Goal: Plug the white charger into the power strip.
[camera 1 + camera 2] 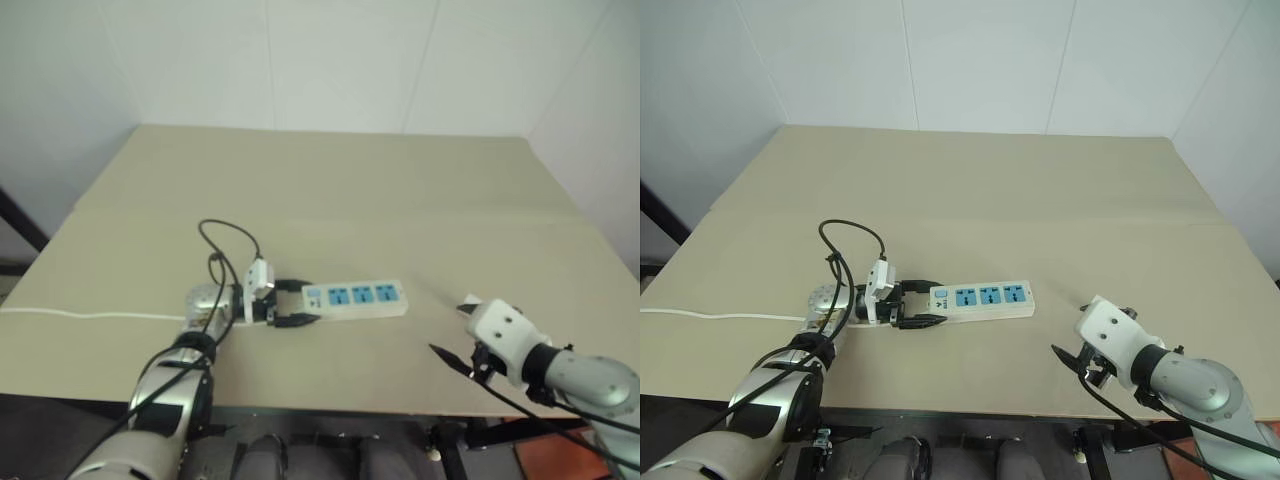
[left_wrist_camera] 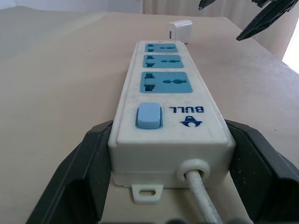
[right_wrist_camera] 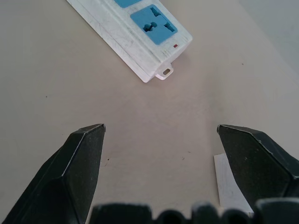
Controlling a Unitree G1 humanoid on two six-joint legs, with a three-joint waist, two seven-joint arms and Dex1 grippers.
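Next, I move my right gripper to the white charger beyond the power strip's far end and close it on the sides of the charger's body (image 1: 473, 300) (image 3: 229, 183).
The power strip (image 1: 362, 297) is a long white bar with three blue sockets, lying flat near the table's front middle, its thin cord (image 1: 90, 316) trailing left. My left gripper (image 1: 298, 303) is shut on its switch end, one black finger (image 2: 84, 168) on each long side. The white charger (image 2: 180, 29) lies on the table just beyond the strip's far end, apart from it. My right gripper (image 3: 160, 127) hovers open above the table to the right of the strip, nothing between its fingers. A corner of the charger (image 3: 228, 183) shows beside one finger.
The beige table (image 1: 330, 190) stretches wide and bare behind the strip up to a white wall. Its front edge runs close below both arms. A black cable loops over my left wrist (image 1: 228, 245).
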